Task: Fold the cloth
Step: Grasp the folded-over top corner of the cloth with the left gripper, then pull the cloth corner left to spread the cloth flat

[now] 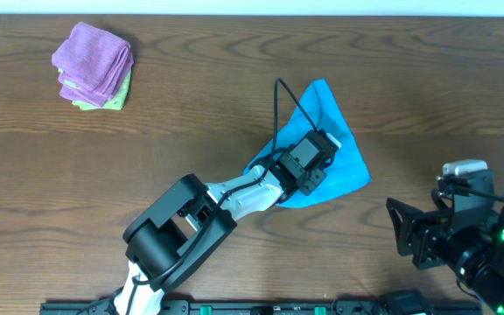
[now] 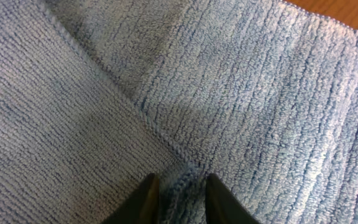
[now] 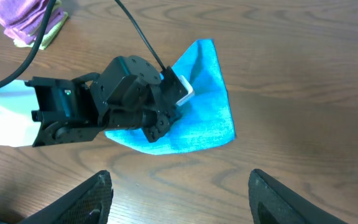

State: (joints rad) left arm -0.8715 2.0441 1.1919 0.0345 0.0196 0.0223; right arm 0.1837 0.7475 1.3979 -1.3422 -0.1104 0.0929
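Observation:
Next, my right gripper will press its closed fingers down on the sky-blue cloth by the near corner (image 1: 362, 181) (image 3: 228, 137), the corner closest to my right arm.
The sky-blue cloth (image 1: 344, 144) lies right of the table's middle, doubled into a rough triangle. My left gripper (image 1: 326, 144) is pressed down on its middle. In the left wrist view the cloth (image 2: 260, 93) fills the frame, and a hemmed edge of the upper layer runs diagonally down to the fingertips. There the left gripper (image 2: 179, 190) stands nearly closed, with a bunched ridge of cloth pinched between its two dark fingers (image 2: 146, 199). My right gripper (image 3: 179, 186) hovers open over bare wood in front of the cloth (image 3: 201, 112), holding nothing.
A folded purple cloth (image 1: 94, 57) sits on a light green one (image 1: 103, 101) at the far left of the wooden table (image 1: 199, 122). The left arm's black cable (image 1: 278, 114) arcs over the blue cloth. The right arm (image 1: 471, 232) rests at the front right corner.

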